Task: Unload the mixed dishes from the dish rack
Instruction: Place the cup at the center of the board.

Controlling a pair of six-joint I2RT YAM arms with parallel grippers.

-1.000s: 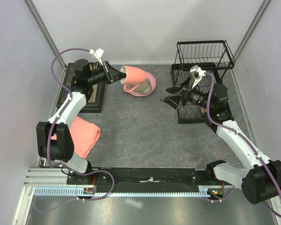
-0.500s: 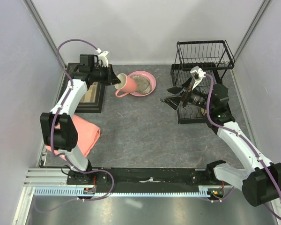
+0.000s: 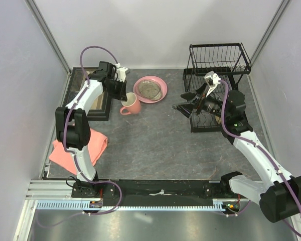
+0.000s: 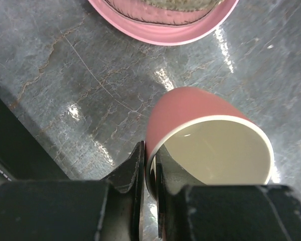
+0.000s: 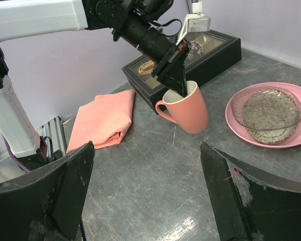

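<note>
My left gripper is going to put the salmon-pink mug down on the bare table [image 3: 136, 115] [image 4: 183, 113] just in front of the pink plate.
My left gripper [image 3: 124, 95] is shut on the rim of the salmon-pink mug [image 3: 131, 105], one finger inside and one outside [image 4: 150, 175]. The mug [image 4: 190, 115] hangs nearly upright, slightly tilted, a little above the table just left of the pink plate [image 3: 160, 94]; it also shows in the right wrist view [image 5: 188, 113]. The speckled grey-beige plate [image 3: 149, 89] lies on the pink plate [image 5: 291, 140]. My right gripper [image 3: 181, 102] is open and empty [image 5: 150, 196], left of the black dish rack [image 3: 218, 60]. A brown patch at the rack's lower tier [image 3: 216, 119] may be the bowl.
A dark rectangular tray [image 3: 93, 103] of small items lies at the far left, just left of the mug. The folded salmon-pink cloth [image 3: 83, 145] lies at the near left [image 5: 103, 118]. Walls close in the table on three sides.
My left gripper has carried the mug from above the plates down and left toward the table, turning it from lying sideways to mouth up. The right arm has hardly moved.
</note>
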